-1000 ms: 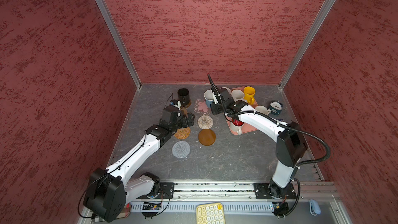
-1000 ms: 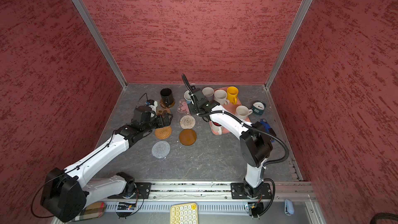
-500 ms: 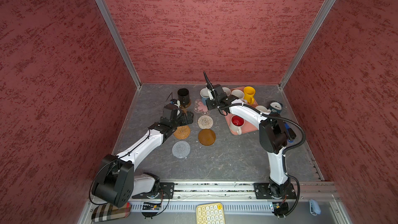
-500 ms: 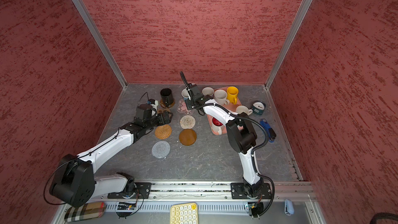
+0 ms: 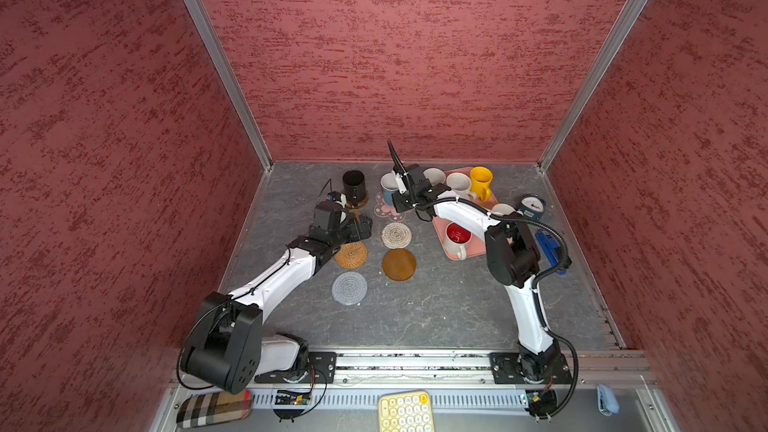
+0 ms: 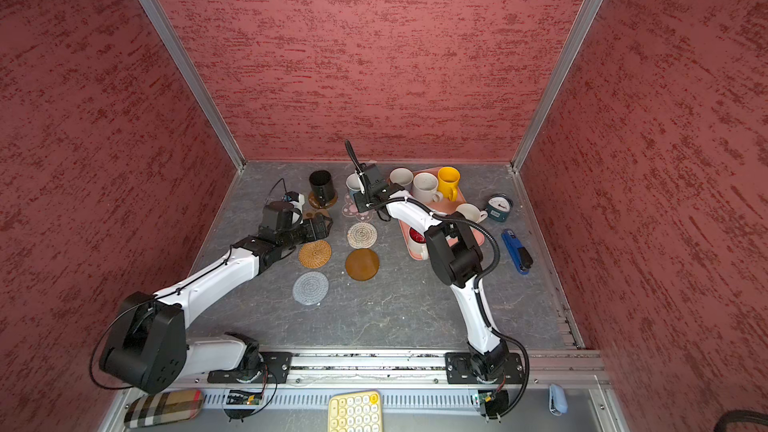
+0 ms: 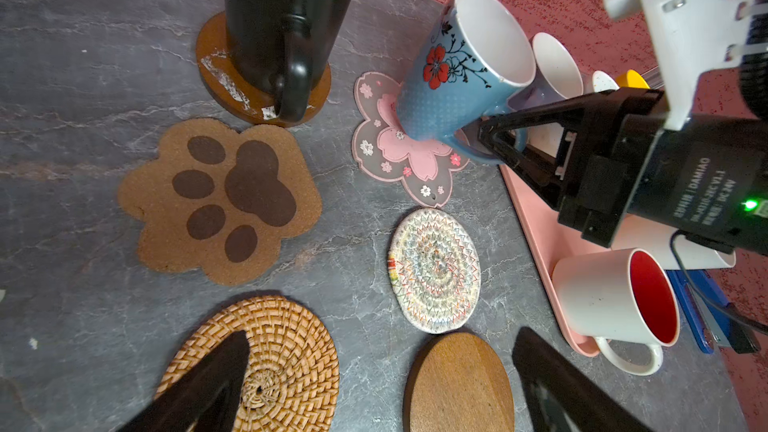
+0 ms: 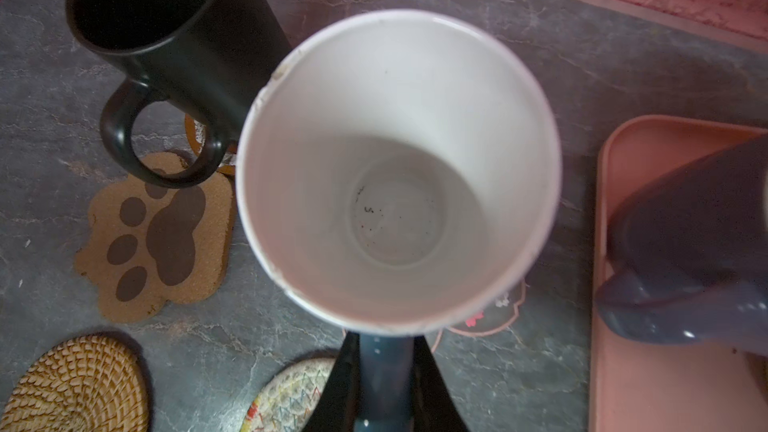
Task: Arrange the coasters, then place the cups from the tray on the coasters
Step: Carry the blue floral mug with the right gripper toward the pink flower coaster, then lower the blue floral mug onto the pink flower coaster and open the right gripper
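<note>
I should set the light blue cup down with my right gripper on the back half of the pink flower coaster (image 5: 393,201) (image 8: 412,209).
My right gripper (image 8: 384,351) is shut on the handle of the light blue cup (image 7: 457,76). That cup leans with its base over the pink flower coaster (image 7: 399,155). The black cup (image 7: 282,14) stands on a glossy brown round coaster (image 7: 232,89), beside the paw coaster (image 7: 220,201). My left gripper (image 7: 382,338) is open and empty, above the rattan coaster (image 7: 282,347) and a brown disc (image 7: 457,384). In both top views a beige woven coaster (image 5: 396,235) and a grey one (image 5: 349,288) lie nearby. The pink tray (image 5: 446,252) holds the red-inside cup (image 5: 456,236), the yellow cup (image 5: 481,182) and others.
A teal clock (image 5: 532,206) and a blue tool (image 5: 548,249) lie right of the tray. A lavender cup (image 8: 698,243) sits at the tray's far left corner, close to the held cup. A pale yellow keypad (image 5: 405,411) and a plaid case (image 5: 214,407) lie in front of the rail.
The right arm has carried the light blue cup a little left, further over the flower coaster, its elbow swinging inward. The left gripper has hardly moved.
</note>
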Available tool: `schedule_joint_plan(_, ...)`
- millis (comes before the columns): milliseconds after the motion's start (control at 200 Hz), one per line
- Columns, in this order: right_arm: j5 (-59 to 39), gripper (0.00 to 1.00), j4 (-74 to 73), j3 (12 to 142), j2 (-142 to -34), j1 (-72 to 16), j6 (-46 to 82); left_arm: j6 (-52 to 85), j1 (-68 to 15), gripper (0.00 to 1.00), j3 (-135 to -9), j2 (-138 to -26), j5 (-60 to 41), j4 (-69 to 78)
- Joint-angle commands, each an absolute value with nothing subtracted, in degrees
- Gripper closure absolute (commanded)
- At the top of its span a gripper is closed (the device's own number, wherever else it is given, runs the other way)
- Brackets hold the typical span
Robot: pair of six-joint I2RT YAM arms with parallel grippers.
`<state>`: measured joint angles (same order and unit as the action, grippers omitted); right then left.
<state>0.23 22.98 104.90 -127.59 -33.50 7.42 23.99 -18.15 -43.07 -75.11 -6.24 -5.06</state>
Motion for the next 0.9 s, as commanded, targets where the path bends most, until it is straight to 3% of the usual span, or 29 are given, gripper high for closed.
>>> schedule_joint_plan(0,-0.2,1.00,18.1,107.4,-127.3,-32.5,7.3,23.2,-17.7,0.00,-42.4,-75.3,-7.0,-3.4)
schedule_joint_plan(892,-0.6,1.00,16.6,104.3,-127.5,-32.4,7.4,23.3,-17.6,0.00,-42.0,-75.4,-6.9,-3.4)
